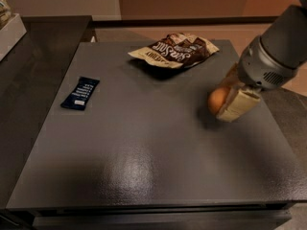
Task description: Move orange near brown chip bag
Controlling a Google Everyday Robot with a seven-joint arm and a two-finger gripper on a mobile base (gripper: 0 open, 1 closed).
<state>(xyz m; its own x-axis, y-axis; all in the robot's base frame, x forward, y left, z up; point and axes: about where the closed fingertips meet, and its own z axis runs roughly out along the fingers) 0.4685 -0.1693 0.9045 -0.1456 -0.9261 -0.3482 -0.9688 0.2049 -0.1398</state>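
Note:
Next, my gripper lets go of the orange on the table (204,61), against the end of the brown chip bag nearest my arm.
The orange (216,101) is a small round fruit held between my gripper's cream-coloured fingers (238,105) at the right side of the dark grey table (144,152). My gripper (226,97) is shut on the orange and holds it slightly above the tabletop, with a shadow under it. The brown chip bag (175,51), wrinkly with white "Sea Salt" lettering, lies flat at the back middle of the table, to the back left of the orange and apart from it.
A small dark blue bar wrapper (80,93) lies at the table's left side. A darker counter with a white box (10,30) stands at the far left. The table's right edge is close under my arm.

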